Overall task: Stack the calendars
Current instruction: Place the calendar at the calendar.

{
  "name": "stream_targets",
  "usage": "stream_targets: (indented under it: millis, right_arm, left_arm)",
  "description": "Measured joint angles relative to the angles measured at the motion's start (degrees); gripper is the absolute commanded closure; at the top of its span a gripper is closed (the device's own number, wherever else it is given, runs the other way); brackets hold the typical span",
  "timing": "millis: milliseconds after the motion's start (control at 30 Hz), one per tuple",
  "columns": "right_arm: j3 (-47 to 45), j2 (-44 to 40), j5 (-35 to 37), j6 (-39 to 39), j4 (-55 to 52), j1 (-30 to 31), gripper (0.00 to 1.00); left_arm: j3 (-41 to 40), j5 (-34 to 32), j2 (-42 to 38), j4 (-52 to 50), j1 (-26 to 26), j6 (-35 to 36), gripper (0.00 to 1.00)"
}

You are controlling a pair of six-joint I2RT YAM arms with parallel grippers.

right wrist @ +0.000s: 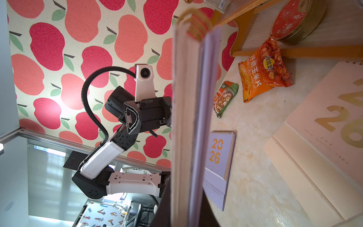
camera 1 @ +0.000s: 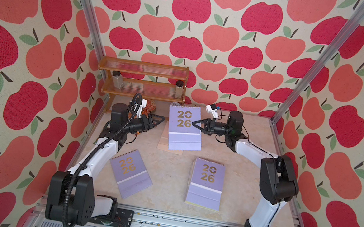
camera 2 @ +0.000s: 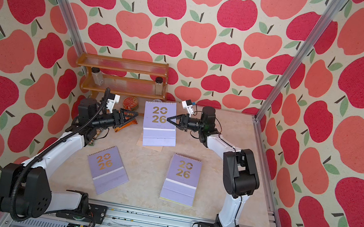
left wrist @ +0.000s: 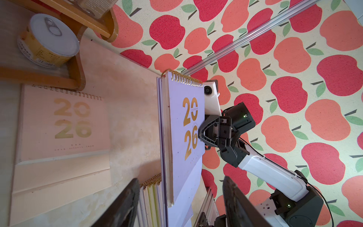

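Note:
The lilac calendar sits at a slant in my right gripper, so my left gripper needs to grab its free edge (camera 1: pixel 170 123) and straighten it before it goes onto the stack.
A lilac calendar (camera 1: pixel 183 129) (camera 2: pixel 159 125) with gold "2026" hangs above the table at the back middle. My right gripper (camera 1: pixel 195 123) (camera 2: pixel 170 119) (right wrist: pixel 186 206) is shut on its right edge. My left gripper (camera 1: pixel 162 119) (camera 2: pixel 135 115) (left wrist: pixel 180 178) stands open just left of that calendar (left wrist: pixel 186 125), its fingers (left wrist: pixel 127 196) apart from it. Under it a pale pink calendar (camera 1: pixel 163 141) (left wrist: pixel 62 125) (right wrist: pixel 324 137) lies flat. Another lilac calendar (camera 1: pixel 131 173) lies at the front left. A stack topped by a lilac calendar (camera 1: pixel 206 183) lies at the front middle.
A wooden rack (camera 1: pixel 142 80) with two jars stands against the back wall. Below it are a red tin (camera 1: pixel 149 110) and a ring-pull can (left wrist: pixel 49 39). An orange snack packet (right wrist: pixel 263 72) and a green one (right wrist: pixel 225 96) lie near the left arm.

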Motion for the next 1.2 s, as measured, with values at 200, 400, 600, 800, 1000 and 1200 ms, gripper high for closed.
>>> stream_targets:
  millis: [200, 400, 600, 800, 1000, 1200]
  right_arm:
    - [0.02, -0.28, -0.22, -0.90, -1.44, 1.22, 1.00]
    - [0.02, -0.28, -0.22, -0.83, -1.60, 1.86, 1.00]
    - [0.11, -0.28, -0.35, -0.63, -0.90, 1.86, 1.00]
    - [0.11, -0.28, -0.37, -0.61, 0.11, 2.56, 1.00]
    - [0.11, -0.28, -0.33, -0.61, 0.68, 3.32, 0.99]
    - [0.11, -0.90, -0.33, -2.49, -1.55, 3.19, 0.83]
  left_arm:
    - [0.04, 0.00, 2.73, 0.98, -3.13, -0.20, 0.33]
    - [0.83, 0.00, 4.28, 1.44, -5.49, -0.15, 0.46]
    - [1.25, -0.07, 4.35, 1.62, -5.68, -0.20, 0.56]
    - [1.46, -0.07, 4.74, 1.60, -5.70, -0.17, 0.70]
    - [1.92, 0.50, 5.46, 1.64, -5.57, -0.22, 0.91]
    - [2.60, 1.77, 5.55, 1.49, -5.55, -0.22, 1.00]
